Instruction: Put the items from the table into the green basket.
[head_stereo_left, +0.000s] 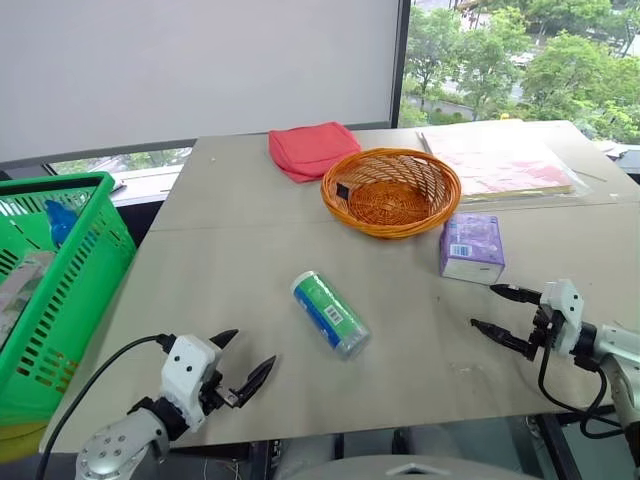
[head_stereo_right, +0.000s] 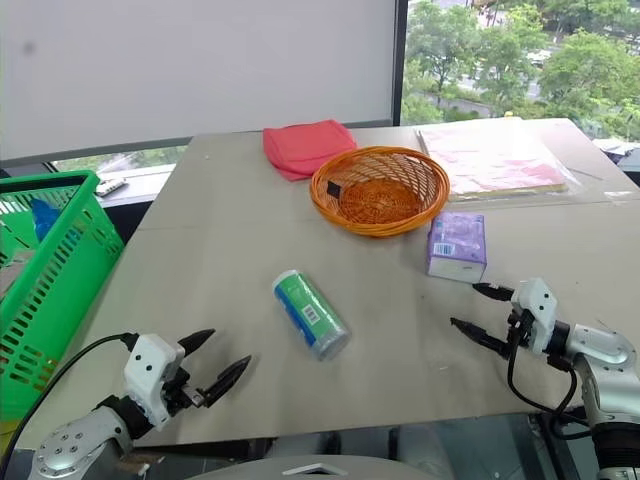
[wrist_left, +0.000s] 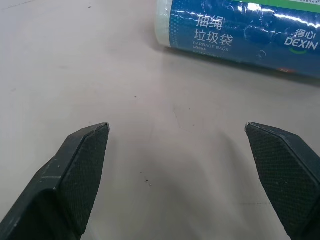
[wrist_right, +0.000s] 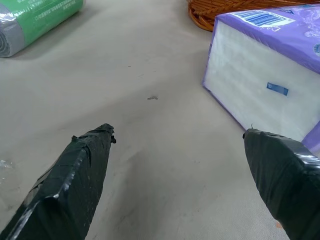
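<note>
The robot's left gripper should close on the green cylinder's far half (head_stereo_left: 317, 294) (wrist_left: 245, 25), between the cylinder's barcode and its white end that faces the red cloth.
A green cylinder (head_stereo_left: 330, 313) with a blue-white label lies on its side near the middle of the table (head_stereo_left: 250, 260). A purple soft pack (head_stereo_left: 472, 248) sits to its right, just in front of the orange wicker basket. The green basket (head_stereo_left: 55, 290) stands off the table's left edge and holds some things. My left gripper (head_stereo_left: 243, 364) hovers open near the front left edge, a short way from the cylinder (wrist_left: 240, 30). My right gripper (head_stereo_left: 490, 310) is open at the front right, close to the purple pack (wrist_right: 265, 75). Both grippers hold nothing.
An orange wicker basket (head_stereo_left: 391, 190) sits mid-table at the back, with a red cloth (head_stereo_left: 310, 148) behind it and a flat pink packet (head_stereo_left: 500, 165) at the back right. A seam line crosses the tabletop. Windows rise behind the table.
</note>
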